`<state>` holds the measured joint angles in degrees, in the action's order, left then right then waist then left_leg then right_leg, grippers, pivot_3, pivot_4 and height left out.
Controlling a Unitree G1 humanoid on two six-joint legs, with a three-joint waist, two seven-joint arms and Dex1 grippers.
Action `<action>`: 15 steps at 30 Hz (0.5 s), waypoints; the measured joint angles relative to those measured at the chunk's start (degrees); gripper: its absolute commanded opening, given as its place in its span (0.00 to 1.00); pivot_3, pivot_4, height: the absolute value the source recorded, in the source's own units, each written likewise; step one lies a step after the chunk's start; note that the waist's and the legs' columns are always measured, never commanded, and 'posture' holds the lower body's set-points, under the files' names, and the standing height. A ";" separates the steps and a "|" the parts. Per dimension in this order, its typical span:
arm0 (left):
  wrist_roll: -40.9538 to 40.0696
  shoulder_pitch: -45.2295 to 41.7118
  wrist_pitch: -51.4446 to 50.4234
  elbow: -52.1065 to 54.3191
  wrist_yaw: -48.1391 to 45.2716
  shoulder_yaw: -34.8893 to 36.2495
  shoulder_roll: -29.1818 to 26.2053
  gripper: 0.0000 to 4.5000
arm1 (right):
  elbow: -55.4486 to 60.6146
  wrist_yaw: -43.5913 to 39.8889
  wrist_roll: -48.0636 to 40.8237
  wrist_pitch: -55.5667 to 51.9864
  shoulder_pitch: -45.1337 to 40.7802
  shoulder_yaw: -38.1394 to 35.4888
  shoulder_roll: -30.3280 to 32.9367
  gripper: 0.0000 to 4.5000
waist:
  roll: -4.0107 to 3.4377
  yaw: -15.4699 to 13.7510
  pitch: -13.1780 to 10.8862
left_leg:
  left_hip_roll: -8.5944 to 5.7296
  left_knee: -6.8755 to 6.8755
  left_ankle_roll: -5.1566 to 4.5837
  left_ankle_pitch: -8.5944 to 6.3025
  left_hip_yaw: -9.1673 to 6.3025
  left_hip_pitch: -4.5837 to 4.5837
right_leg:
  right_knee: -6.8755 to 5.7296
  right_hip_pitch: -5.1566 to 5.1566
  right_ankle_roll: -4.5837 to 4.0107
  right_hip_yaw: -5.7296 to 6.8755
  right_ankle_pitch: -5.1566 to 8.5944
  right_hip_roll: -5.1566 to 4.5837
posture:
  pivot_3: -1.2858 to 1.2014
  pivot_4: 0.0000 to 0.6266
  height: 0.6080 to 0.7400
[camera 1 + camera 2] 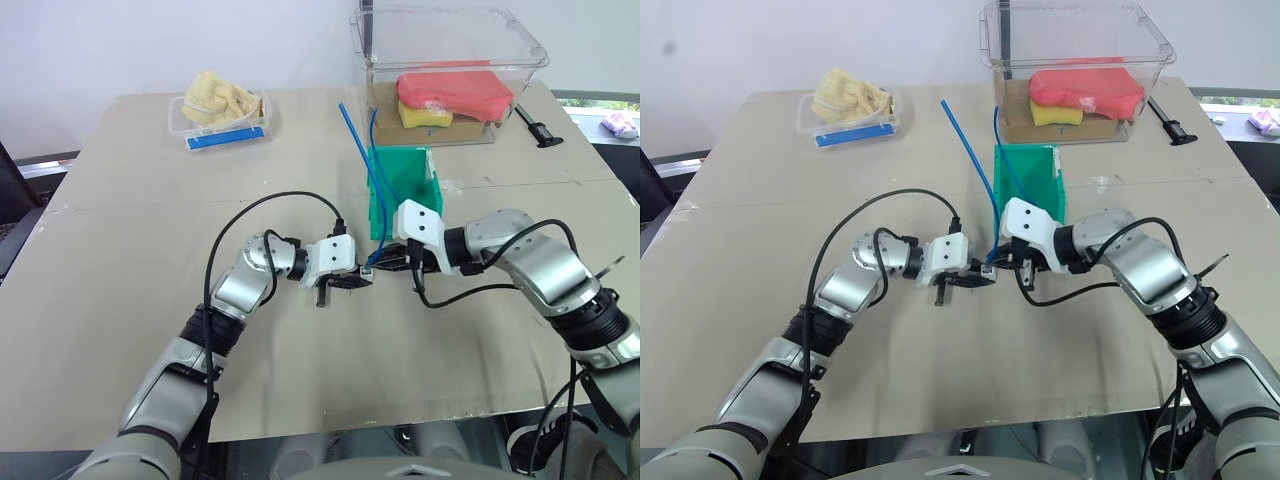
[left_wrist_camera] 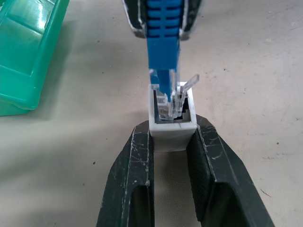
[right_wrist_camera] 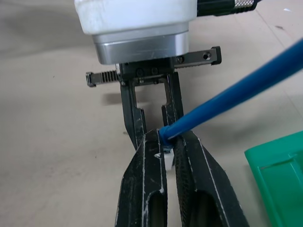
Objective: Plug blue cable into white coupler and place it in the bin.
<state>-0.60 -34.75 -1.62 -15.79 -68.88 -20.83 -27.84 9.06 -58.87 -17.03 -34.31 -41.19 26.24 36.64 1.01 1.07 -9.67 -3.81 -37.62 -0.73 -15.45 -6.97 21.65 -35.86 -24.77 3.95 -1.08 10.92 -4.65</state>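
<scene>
The white coupler will go down on the bottom of the green bin (image 1: pixel 413 200), toward its near end, from my left gripper.
My left gripper (image 2: pixel 173 126) is shut on the white coupler (image 2: pixel 173 131), its socket facing my right gripper. My right gripper (image 3: pixel 169 141) is shut on the blue cable (image 3: pixel 236 90) just behind its clear plug. In the left wrist view the plug sits in the mouth of the coupler's socket, its latch tab still outside. The two grippers meet tip to tip just above the table (image 1: pixel 150 300), in front of the green bin (image 1: pixel 420 165). From there the blue cable (image 1: pixel 362 155) rises steeply and ends free in the air; another blue cable lies in the bin.
A large clear tub (image 1: pixel 450 50) with red and yellow sponges stands behind the bin. A shallow clear tray (image 1: pixel 220 115) with a blue strip sits at the back left. A black tool (image 1: pixel 537 128) lies right of the tub. Black wires arc over both wrists.
</scene>
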 measured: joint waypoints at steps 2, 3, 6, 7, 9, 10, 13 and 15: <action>0.01 -0.17 0.16 -0.23 -0.16 -0.01 0.02 0.09 | -0.52 -1.35 0.92 0.06 -0.75 0.28 0.01 0.00 | 0.00 0.01 0.00 | 0.00 -0.01 0.00 0.00 0.00 0.00 | 0.00 0.00 0.00 0.00 0.00 0.00 | 0.52 0.24 1.00; 0.01 -0.30 0.27 -0.45 -0.24 -0.02 0.04 0.09 | -1.14 -2.30 1.40 0.09 -1.53 0.63 0.02 0.00 | 0.00 0.03 0.00 | 0.00 -0.02 0.00 0.00 0.00 0.00 | -0.01 0.00 0.00 0.00 0.00 0.00 | 0.52 0.24 1.00; 0.05 -0.43 0.41 -0.70 -0.39 -0.05 0.13 0.09 | -2.43 -5.47 2.95 -0.30 -3.93 1.91 0.14 0.00 | 0.00 0.01 0.01 | 0.00 -0.06 0.00 0.00 0.00 0.01 | -0.01 0.00 -0.01 0.01 -0.01 0.00 | 0.52 0.24 1.00; 0.06 -0.44 0.43 -0.71 -0.43 -0.05 0.14 0.09 | -2.51 -6.15 3.30 -0.51 -4.36 2.15 0.15 0.00 | 0.00 0.01 0.01 | 0.00 -0.07 0.00 0.00 -0.01 0.01 | -0.01 0.00 -0.01 0.01 -0.01 0.00 | 0.52 0.24 1.00; 0.11 -0.46 0.43 -0.73 -0.50 -0.04 0.15 0.09 | -3.16 -7.40 3.81 -0.67 -5.19 2.57 0.13 0.00 | 0.00 0.03 0.01 | 0.00 -0.08 0.00 0.00 0.00 0.00 | -0.02 0.00 -0.01 -0.01 -0.01 0.00 | 0.52 0.24 1.00; 0.19 -0.52 0.43 -0.74 -0.55 -0.05 0.16 0.09 | -3.44 -7.94 4.04 -0.75 -5.60 2.76 0.10 0.00 | 0.00 0.03 0.02 | 0.00 -0.09 0.00 0.00 0.00 0.01 | -0.01 0.00 -0.01 -0.01 -0.01 0.00 | 0.52 0.24 1.00; 0.52 -0.61 0.39 -0.74 -0.62 -0.03 0.17 0.09 | -5.15 -9.85 5.53 -1.30 -7.43 3.96 -0.92 0.00 | 0.00 0.06 0.04 | 0.00 -0.14 0.01 0.00 -0.01 0.01 | -0.04 0.01 -0.01 0.00 -0.02 0.01 | 0.52 0.24 1.00; 0.61 -0.61 0.18 -0.75 -0.60 0.00 0.15 0.09 | -6.74 -10.95 6.43 -1.32 -8.68 4.41 -1.86 0.00 | 0.01 0.12 0.08 | 0.00 -0.16 0.01 0.00 -0.01 -0.01 | -0.05 0.01 -0.03 -0.01 -0.03 0.02 | 0.52 0.24 1.00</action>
<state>0.00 -35.35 -1.44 -16.54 -69.48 -20.83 -27.69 2.32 -69.82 -10.59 -35.62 -49.87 30.65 34.77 1.02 1.19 -9.59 -3.81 -37.78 -0.72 -15.45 -6.99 21.64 -35.91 -24.76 3.93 -1.09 10.89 -4.62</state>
